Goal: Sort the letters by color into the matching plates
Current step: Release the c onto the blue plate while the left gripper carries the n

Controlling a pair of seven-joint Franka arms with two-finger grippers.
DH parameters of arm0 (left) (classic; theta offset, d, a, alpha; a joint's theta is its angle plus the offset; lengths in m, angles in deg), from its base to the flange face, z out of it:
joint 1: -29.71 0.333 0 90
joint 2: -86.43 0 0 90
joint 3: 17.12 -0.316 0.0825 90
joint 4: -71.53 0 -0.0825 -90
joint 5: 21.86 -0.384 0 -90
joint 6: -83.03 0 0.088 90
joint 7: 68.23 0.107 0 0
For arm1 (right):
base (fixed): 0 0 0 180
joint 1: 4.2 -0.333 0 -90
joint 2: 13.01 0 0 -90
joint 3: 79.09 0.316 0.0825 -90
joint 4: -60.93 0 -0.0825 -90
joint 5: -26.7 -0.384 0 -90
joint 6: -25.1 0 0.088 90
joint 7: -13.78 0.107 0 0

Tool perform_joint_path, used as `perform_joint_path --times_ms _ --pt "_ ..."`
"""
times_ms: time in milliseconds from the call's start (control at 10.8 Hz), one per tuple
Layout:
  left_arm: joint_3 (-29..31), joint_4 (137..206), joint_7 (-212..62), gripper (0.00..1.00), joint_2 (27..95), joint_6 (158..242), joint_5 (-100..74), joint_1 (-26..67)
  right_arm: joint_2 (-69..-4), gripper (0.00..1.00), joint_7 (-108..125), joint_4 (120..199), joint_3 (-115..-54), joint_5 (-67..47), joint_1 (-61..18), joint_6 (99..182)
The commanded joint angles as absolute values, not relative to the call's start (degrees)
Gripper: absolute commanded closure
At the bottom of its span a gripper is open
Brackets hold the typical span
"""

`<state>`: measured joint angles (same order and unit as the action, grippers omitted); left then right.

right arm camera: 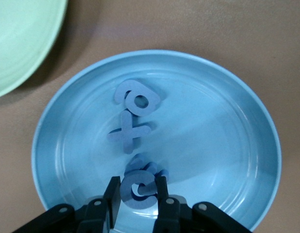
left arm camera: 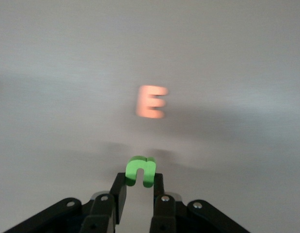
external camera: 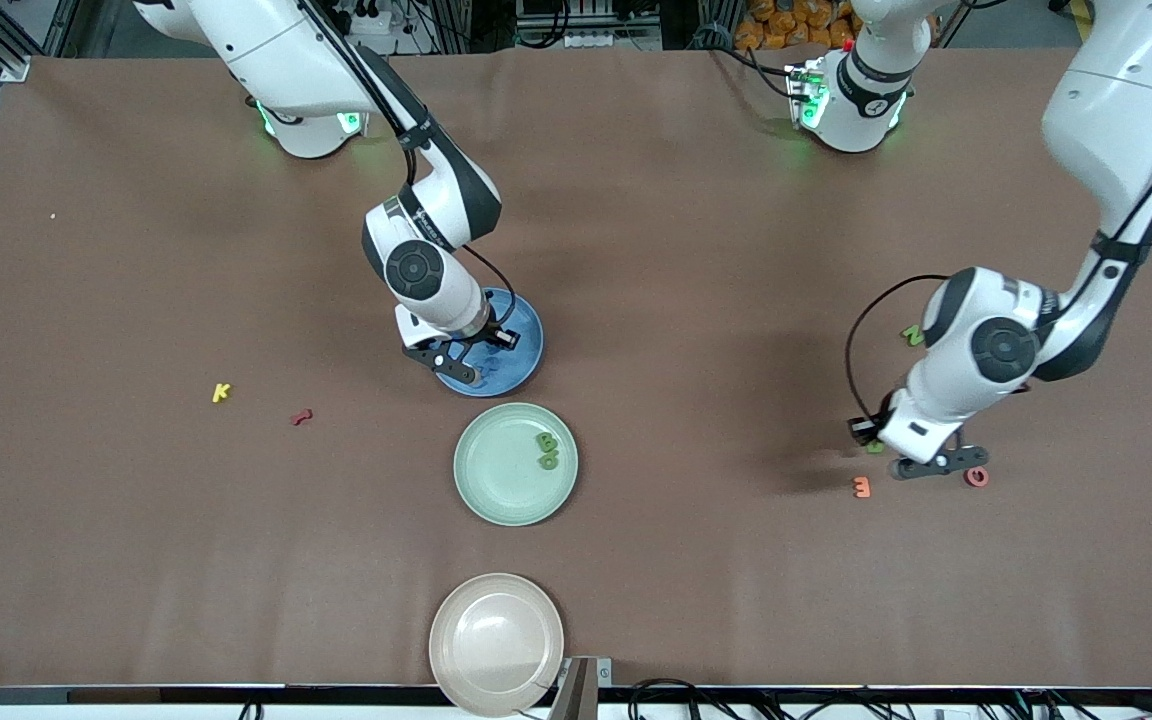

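Next, I let go of the green letter with my left gripper in the mint green plate [external camera: 520, 426], near the edge facing the blue plate.
Over the blue plate [right arm camera: 246, 111] [external camera: 526, 345] my right gripper [right arm camera: 138, 194] is shut on a blue letter C [right arm camera: 139, 190]. Three more blue letters [right arm camera: 130, 133] lie in that plate, one right under the C. At the left arm's end of the table my left gripper [left arm camera: 139, 187] is low over the table, shut on a green letter [left arm camera: 140, 171]. An orange E [left arm camera: 152, 102] [external camera: 862, 487] lies just past it. The mint green plate [external camera: 496, 480] holds two green letters [external camera: 548, 450]. Another green letter, an N [external camera: 912, 335], lies beside the left arm.
A pink O [external camera: 976, 477] lies next to the left gripper. A yellow K [external camera: 222, 392] and a red letter [external camera: 302, 416] lie toward the right arm's end. A beige plate [external camera: 496, 645] sits at the table edge nearest the front camera.
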<state>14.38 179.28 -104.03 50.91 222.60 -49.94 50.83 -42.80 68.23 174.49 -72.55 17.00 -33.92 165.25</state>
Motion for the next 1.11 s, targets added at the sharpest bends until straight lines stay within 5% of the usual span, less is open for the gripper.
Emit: perform_joint_path --times_ms 0,555,833,1018 --pt "14.0 172.5 -117.0 1.00 46.9 222.2 -48.8 42.6 -43.2 0.00 69.1 174.6 -72.3 18.1 -33.2 165.9" --pt "13.6 162.2 -144.7 1.00 42.1 222.3 -48.8 24.9 -37.0 0.00 67.8 173.2 -72.3 18.0 -26.4 163.3" --pt "13.6 159.8 -151.5 1.00 41.3 228.6 -49.0 19.0 -31.1 0.00 60.2 171.8 -69.4 18.2 -15.8 155.2" --pt "8.1 156.8 -157.9 1.00 40.7 231.0 -48.9 10.3 -25.0 0.00 53.8 171.4 -69.3 19.7 -10.1 146.4"
